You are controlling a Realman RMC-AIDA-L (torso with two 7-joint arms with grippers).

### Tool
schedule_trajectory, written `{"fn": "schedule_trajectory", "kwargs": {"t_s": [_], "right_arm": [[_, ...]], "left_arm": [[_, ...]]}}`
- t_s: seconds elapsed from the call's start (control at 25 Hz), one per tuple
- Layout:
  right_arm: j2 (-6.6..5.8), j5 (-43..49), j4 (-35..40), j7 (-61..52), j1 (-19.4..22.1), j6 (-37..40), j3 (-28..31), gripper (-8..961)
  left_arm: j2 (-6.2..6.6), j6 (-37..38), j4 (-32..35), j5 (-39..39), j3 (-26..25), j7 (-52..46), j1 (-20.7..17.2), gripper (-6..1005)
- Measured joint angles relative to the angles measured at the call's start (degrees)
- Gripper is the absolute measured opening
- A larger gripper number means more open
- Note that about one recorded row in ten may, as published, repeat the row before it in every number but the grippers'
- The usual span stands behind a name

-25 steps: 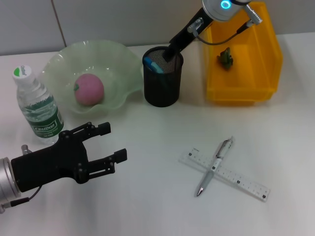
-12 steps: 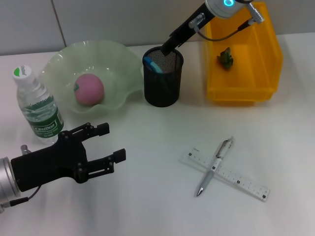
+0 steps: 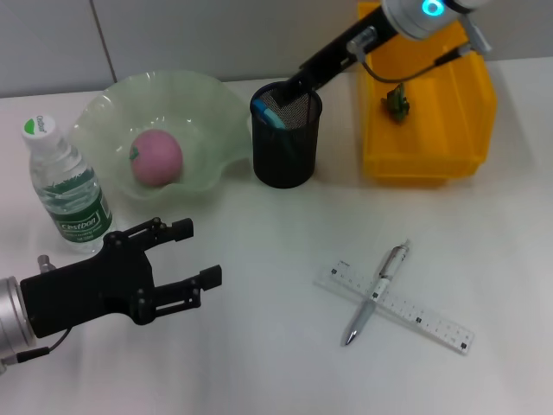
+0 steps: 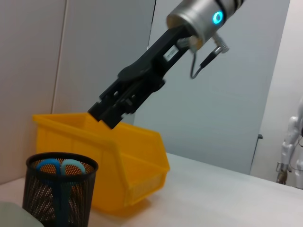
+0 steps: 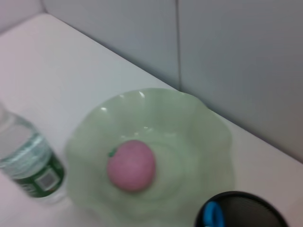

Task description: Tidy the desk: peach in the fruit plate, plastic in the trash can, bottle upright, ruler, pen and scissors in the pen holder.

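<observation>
My right gripper should go next to the clear ruler's end (image 3: 336, 277) nearest the black mesh pen holder, beside the pen, and close there.
The pink peach (image 3: 156, 157) lies in the green fruit plate (image 3: 216, 104). Left of the plate the bottle (image 3: 65, 186) stands upright. Blue scissors handles (image 3: 270, 112) stick out of the black mesh pen holder (image 3: 286, 151). My right gripper (image 3: 292, 88) hangs open and empty just above the holder's far rim, also visible in the left wrist view as right gripper (image 4: 105, 116). A piece of green plastic (image 3: 397, 101) rests in the yellow trash can (image 3: 428, 160). The pen (image 3: 376, 292) lies across the clear ruler (image 3: 415, 316) on the table. My left gripper (image 3: 199, 251) is open at the front left.
The right wrist view looks down on the peach (image 5: 131, 165), the plate (image 5: 189, 142), the bottle (image 5: 28, 161) and the pen holder's rim (image 5: 241, 208). A grey wall runs along the back of the white table.
My right gripper has lifted out of the pen holder and drawn back to the right and up. The left arm has stayed where it was.
</observation>
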State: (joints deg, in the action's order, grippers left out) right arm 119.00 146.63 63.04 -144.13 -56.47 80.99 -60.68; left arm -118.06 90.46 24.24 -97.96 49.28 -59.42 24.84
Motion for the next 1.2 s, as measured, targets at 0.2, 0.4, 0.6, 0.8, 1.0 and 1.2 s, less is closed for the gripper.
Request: {"fn": "schedule_trajectory", "kwargs": {"t_s": [0.2, 0.4, 0.6, 0.8, 1.0, 1.2], "right_arm": [[-0.03, -4.6, 7.8, 0.4, 4.7, 10.5, -0.6, 693], [-0.09, -5.5, 8.6, 1.0, 5.9, 16.6, -2.3, 693], [-0.04, -3.0, 8.3, 0.2, 7.0, 18.4, -6.7, 692], [0.11, 0.1, 7.3, -1.8, 7.5, 17.3, -12.5, 692], [0.27, 0.8, 5.4, -4.2, 8.3, 14.0, -18.6, 692], [0.39, 0.7, 2.3, -5.8, 8.4, 10.1, -23.3, 691]], "left_arm": [[0.06, 0.3, 0.1, -1.0, 1.2, 0.0, 0.1, 813], [0.14, 0.3, 0.2, -1.7, 1.4, 0.1, 0.2, 813], [0.21, 0.3, 0.2, -1.7, 1.3, 0.1, 0.0, 814], [0.21, 0.3, 0.2, -1.7, 1.4, 0.0, 0.2, 814], [0.21, 0.2, 0.2, -1.7, 1.4, -0.2, 0.2, 813], [0.21, 0.1, 0.2, -1.7, 1.3, -0.3, 0.2, 814]]}}
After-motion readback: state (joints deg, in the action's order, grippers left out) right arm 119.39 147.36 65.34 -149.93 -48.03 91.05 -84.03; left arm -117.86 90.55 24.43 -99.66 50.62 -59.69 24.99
